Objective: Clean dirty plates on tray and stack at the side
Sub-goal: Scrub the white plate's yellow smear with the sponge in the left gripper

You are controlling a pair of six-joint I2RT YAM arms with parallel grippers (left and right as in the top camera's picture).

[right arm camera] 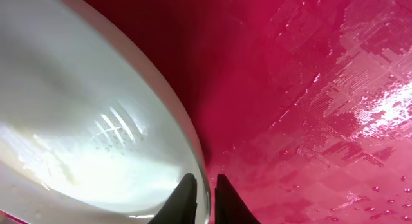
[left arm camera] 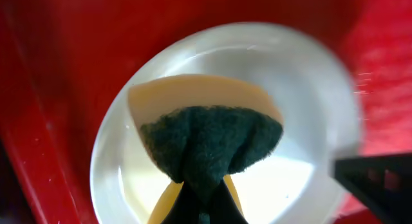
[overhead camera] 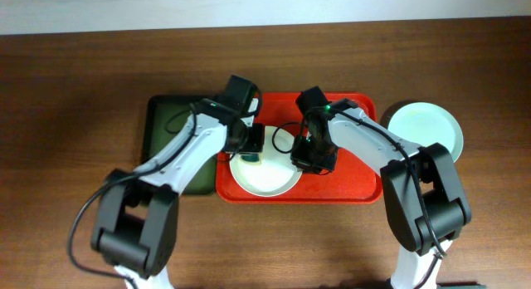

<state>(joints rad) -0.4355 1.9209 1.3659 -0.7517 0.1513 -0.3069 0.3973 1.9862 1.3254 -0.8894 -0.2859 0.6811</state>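
Observation:
My left gripper needs to let go of the green-and-yellow sponge near the middle of the dark green tray (overhead camera: 187, 154).
A cream-white plate (overhead camera: 267, 176) lies on the red tray (overhead camera: 357, 185), toward its left. My left gripper (overhead camera: 249, 156) is shut on a green-and-yellow sponge (left arm camera: 209, 143) pressed onto the plate's left part (left arm camera: 302, 89). My right gripper (overhead camera: 305, 156) is shut on the plate's right rim (right arm camera: 193, 140), one finger inside and one outside (right arm camera: 201, 185). A pale green plate (overhead camera: 425, 129) sits on the table right of the tray. The pale blue plate is not in view.
A dark green tray (overhead camera: 166, 123) lies left of the red tray, partly under my left arm. The red tray floor (right arm camera: 309, 108) right of the plate is wet and bare. The wooden table (overhead camera: 75, 106) extends all around.

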